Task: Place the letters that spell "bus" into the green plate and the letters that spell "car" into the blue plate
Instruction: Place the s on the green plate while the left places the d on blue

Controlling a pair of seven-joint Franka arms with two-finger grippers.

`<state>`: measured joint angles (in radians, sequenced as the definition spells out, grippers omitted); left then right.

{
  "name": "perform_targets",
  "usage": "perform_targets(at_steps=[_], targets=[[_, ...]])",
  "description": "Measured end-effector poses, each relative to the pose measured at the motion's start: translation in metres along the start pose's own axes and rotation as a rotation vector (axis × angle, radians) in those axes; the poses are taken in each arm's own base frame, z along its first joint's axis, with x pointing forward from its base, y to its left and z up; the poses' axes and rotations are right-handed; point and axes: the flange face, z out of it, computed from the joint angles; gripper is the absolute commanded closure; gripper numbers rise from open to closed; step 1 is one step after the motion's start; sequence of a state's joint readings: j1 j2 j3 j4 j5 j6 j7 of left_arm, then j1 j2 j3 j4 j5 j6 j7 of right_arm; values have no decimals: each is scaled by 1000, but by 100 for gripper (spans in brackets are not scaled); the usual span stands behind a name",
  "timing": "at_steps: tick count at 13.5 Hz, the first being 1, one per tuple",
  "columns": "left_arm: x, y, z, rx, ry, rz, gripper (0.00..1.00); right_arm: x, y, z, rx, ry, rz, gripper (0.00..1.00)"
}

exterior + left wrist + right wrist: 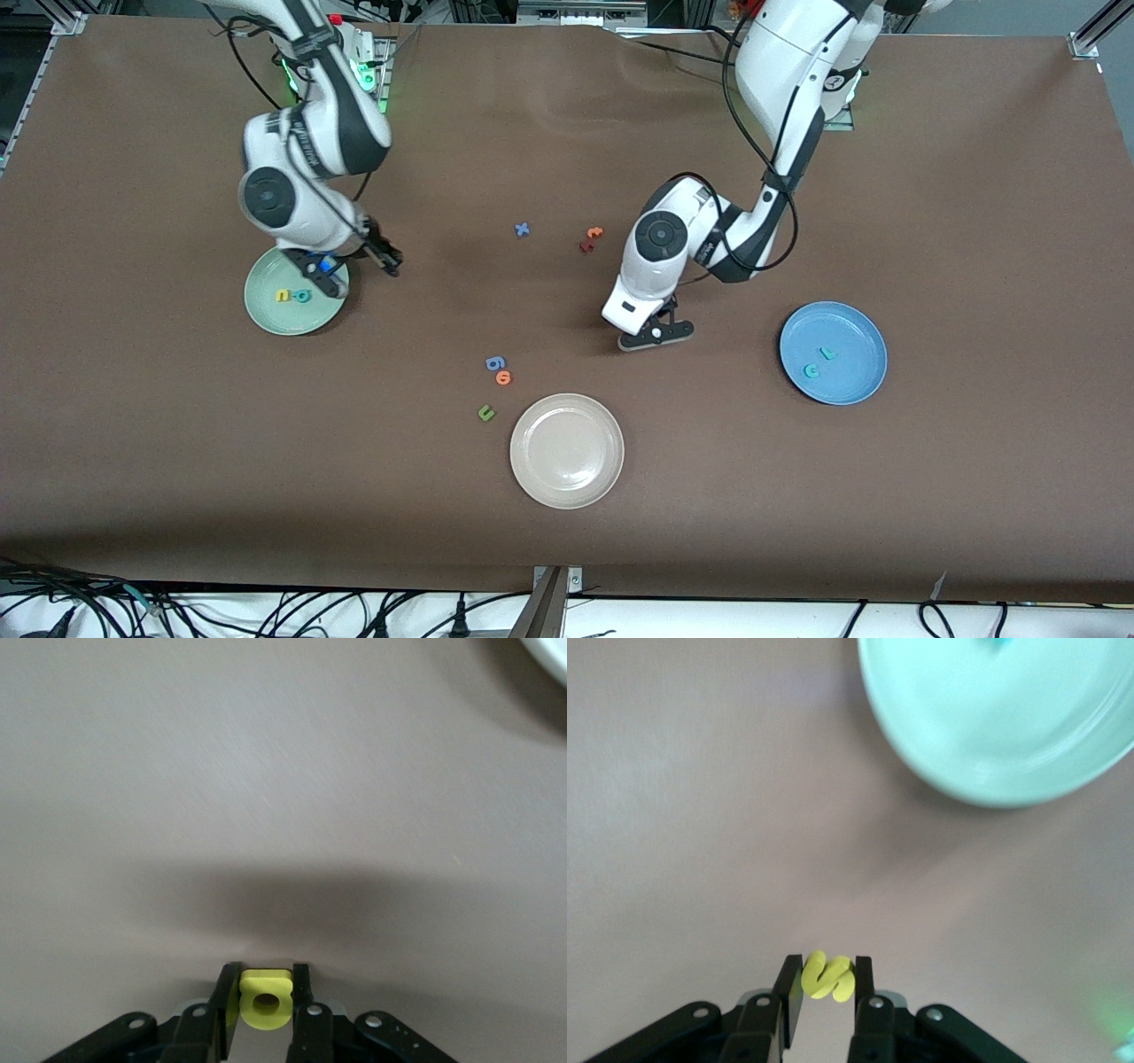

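The yellow "a", now low over the bare table, will be released by my left gripper beside the teal "c" in the blue plate (pixel 834 387), toward the far rim of the plate.
My right gripper (pixel 827 970) is shut on the yellow "s" (pixel 828 978). It hangs over the table (pixel 381 259) just beside the green plate (pixel 266 321), on the side toward the left arm's end. The yellow "u" (pixel 283 296) and teal "b" (pixel 302 296) lie in that plate (pixel 992 726). My left gripper (pixel 266 979) is shut on the yellow "a" (pixel 266 1001), low over the bare table (pixel 656 334) mid-table. The blue plate (pixel 855 377) holds the teal "c" (pixel 811 370) and teal "r" (pixel 827 353).
A beige-white plate (pixel 567 450) sits nearest the front camera. Beside it lie a blue 6-like piece (pixel 495 362), an orange "o" (pixel 503 377) and a dark green "u" (pixel 485 412). Farther off are a blue "x" (pixel 523 229) and an orange and dark-red pair (pixel 591 238).
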<state>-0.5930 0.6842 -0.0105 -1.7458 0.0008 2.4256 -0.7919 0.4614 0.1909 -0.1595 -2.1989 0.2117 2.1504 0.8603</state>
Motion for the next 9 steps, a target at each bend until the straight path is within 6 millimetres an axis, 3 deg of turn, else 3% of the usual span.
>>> perform_targets(at_steps=[2, 5, 9], targets=[[28, -27, -18, 24, -22, 68, 87, 37, 27, -7, 1, -7, -75, 87], [69, -86, -58, 52, -76, 192, 87, 81, 61, 6, -17, -13, -160, 86], [118, -179, -92, 43, -113, 324, 86, 101, 66, 43, -55, -1, -195, 81]])
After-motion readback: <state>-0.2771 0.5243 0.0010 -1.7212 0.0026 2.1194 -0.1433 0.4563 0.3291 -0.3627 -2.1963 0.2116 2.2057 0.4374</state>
